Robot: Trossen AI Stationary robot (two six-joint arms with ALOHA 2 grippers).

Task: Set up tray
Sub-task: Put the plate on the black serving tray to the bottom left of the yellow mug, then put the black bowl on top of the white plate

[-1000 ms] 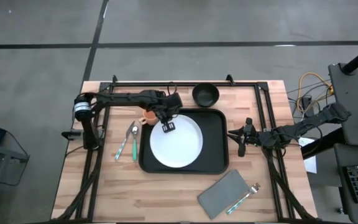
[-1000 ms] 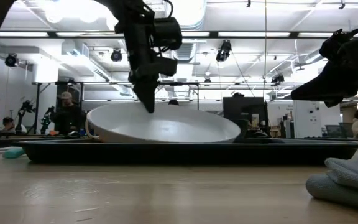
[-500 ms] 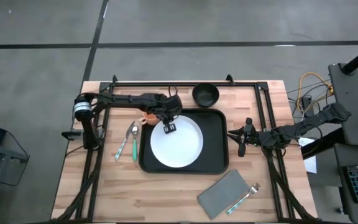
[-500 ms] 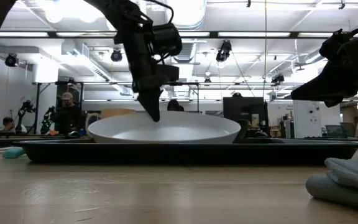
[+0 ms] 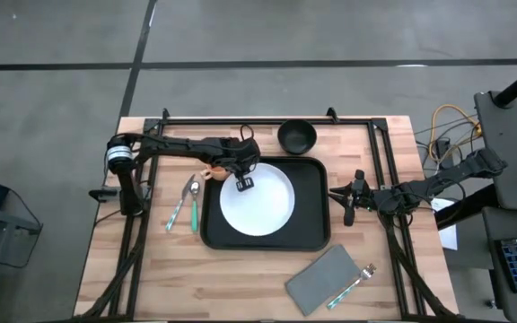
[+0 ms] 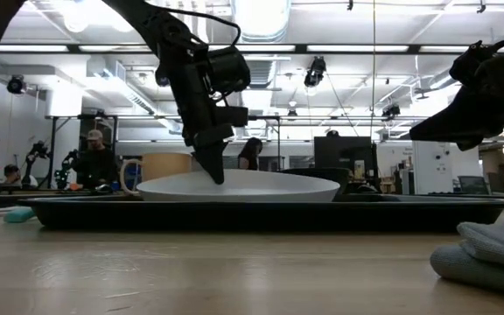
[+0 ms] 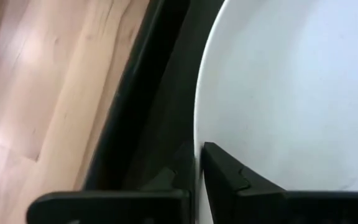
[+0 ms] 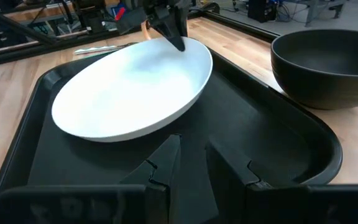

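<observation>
My right gripper needs to move to the black bowl next and close on the bowl's rim point(image 5: 299, 153) point(image 8: 274, 53) beside the far edge of the tray.
A round white plate point(image 5: 257, 203) lies inside the large black tray point(image 5: 312, 235) at the table's middle. In the low view the plate point(image 6: 239, 185) sits low and almost level above the tray rim point(image 6: 261, 210). My left gripper point(image 5: 243, 182) is at the plate's far-left rim and is shut on it. My right gripper point(image 5: 346, 205) hovers just off the tray's right side, level with it. Its fingers point(image 8: 191, 155) point at the tray with a narrow gap between them and touch nothing. My left gripper pinches the plate's rim point(image 7: 196, 140) at its far-left side, with one finger point(image 7: 225, 177) on the upper face and the other point(image 7: 178, 177) below the rim, over the tray floor. The fingers come steeply from above point(image 6: 215, 171). The plate's opposite side rests in the tray.
A black bowl point(image 5: 296, 136) stands beyond the tray's far edge, and an orange cup point(image 5: 215, 170) close to the left arm. Teal-handled cutlery point(image 5: 179, 203) lies left of the tray. A grey napkin point(image 5: 326, 280) with a fork point(image 5: 357, 281) lies near the right front. People stand in the room behind.
My left gripper has gone down toward the tray, keeping its hold. The plate's held far-left rim, raised high a second ago, has come down with it. The plate has gone from tilted to nearly flat in the tray.
</observation>
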